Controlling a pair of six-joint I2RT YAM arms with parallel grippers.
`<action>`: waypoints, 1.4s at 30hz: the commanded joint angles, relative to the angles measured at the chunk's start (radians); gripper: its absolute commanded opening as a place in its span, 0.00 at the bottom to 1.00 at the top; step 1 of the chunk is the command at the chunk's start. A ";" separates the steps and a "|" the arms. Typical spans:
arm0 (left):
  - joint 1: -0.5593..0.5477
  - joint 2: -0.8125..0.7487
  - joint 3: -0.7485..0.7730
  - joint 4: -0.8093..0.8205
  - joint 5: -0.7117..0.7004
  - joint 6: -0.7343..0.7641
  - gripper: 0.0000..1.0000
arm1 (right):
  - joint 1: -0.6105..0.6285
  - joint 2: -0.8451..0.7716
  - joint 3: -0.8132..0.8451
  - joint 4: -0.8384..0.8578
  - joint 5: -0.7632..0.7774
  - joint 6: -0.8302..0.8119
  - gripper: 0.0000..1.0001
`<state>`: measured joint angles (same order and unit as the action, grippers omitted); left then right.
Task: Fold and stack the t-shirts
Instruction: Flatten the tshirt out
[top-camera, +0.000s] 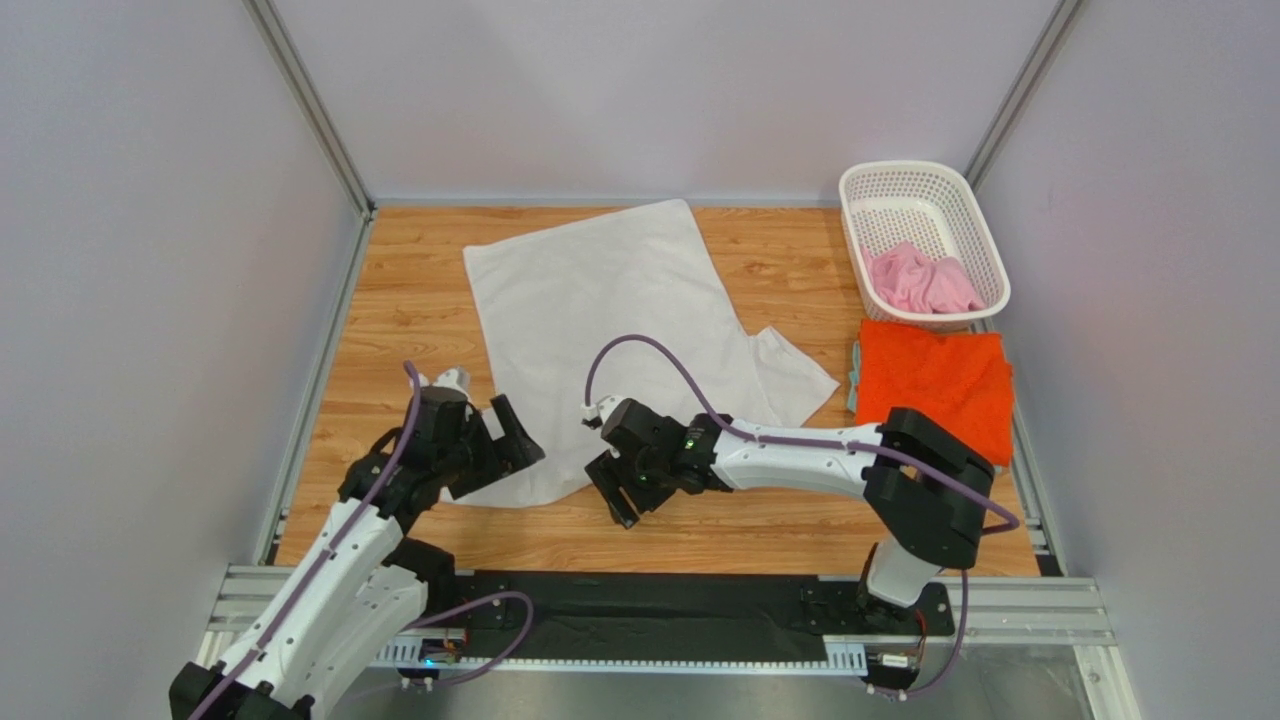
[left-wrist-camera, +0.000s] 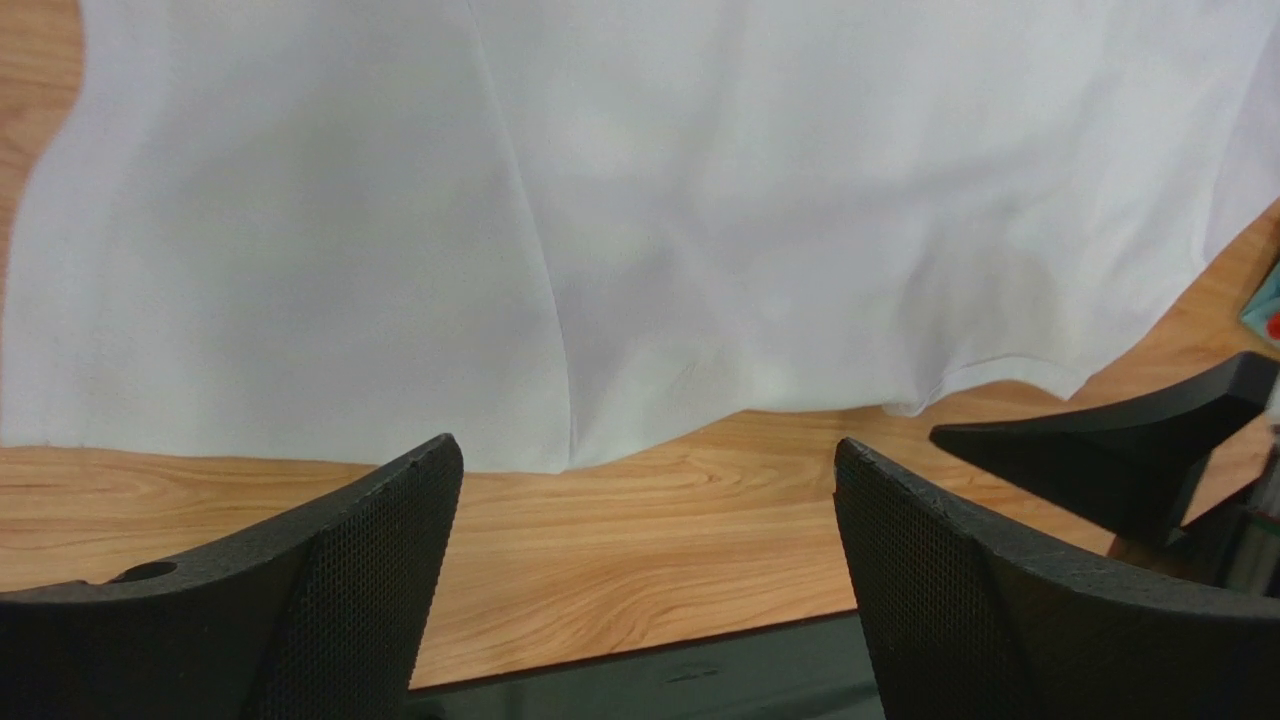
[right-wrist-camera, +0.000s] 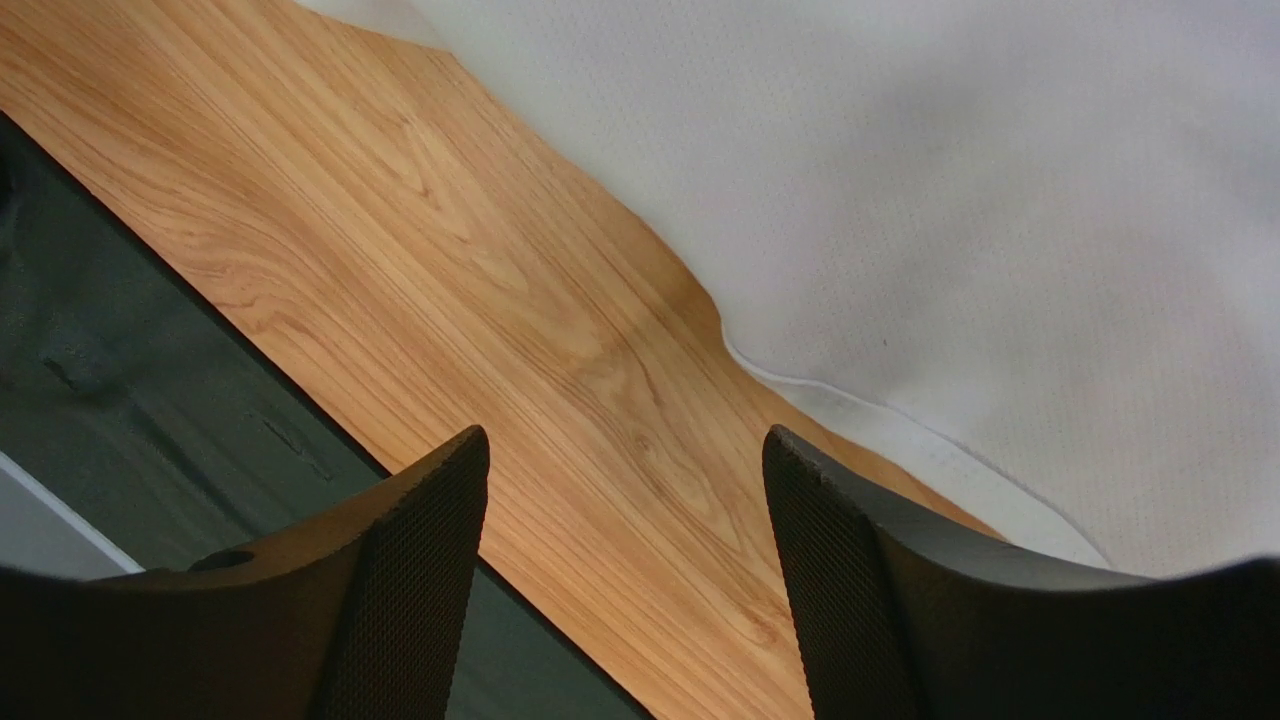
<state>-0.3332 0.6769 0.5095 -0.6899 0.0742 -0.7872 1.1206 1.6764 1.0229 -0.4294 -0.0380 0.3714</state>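
Note:
I will use my right gripper to pinch that curved part (right-wrist-camera: 649, 218) where the white t-shirt's near edge curves in and pull it out straight before I fold the t-shirt.
The white t-shirt (top-camera: 616, 323) lies spread on the wooden table, one sleeve out to the right. Its near edge, with the collar and shoulders, shows in the left wrist view (left-wrist-camera: 646, 225) and the right wrist view (right-wrist-camera: 992, 225). My left gripper (top-camera: 504, 446) is open and empty at the shirt's near left corner, with bare wood between its jaws (left-wrist-camera: 646, 495). My right gripper (top-camera: 613, 488) is open and empty just off the shirt's near edge (right-wrist-camera: 624, 495). The orange t-shirt (top-camera: 935, 383) lies folded at the right. The pink t-shirt (top-camera: 924, 281) is crumpled in the basket.
A white lattice basket (top-camera: 920, 188) stands at the far right corner. A black strip (top-camera: 661, 608) runs along the table's near edge by the arm bases. Grey walls enclose the table on three sides.

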 joint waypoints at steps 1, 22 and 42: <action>-0.064 0.027 -0.029 0.053 0.061 -0.029 1.00 | 0.004 -0.073 -0.033 0.023 0.036 0.055 0.69; -0.228 0.317 0.034 0.121 -0.044 0.046 0.91 | -0.030 0.089 0.106 0.014 0.303 -0.011 0.01; -0.285 0.265 0.107 0.083 -0.126 0.089 0.98 | -0.173 0.304 0.439 -0.075 0.012 -0.118 0.04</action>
<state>-0.6140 0.9119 0.5667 -0.5961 -0.0029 -0.7158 0.9695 1.9438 1.4021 -0.4957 0.0612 0.2924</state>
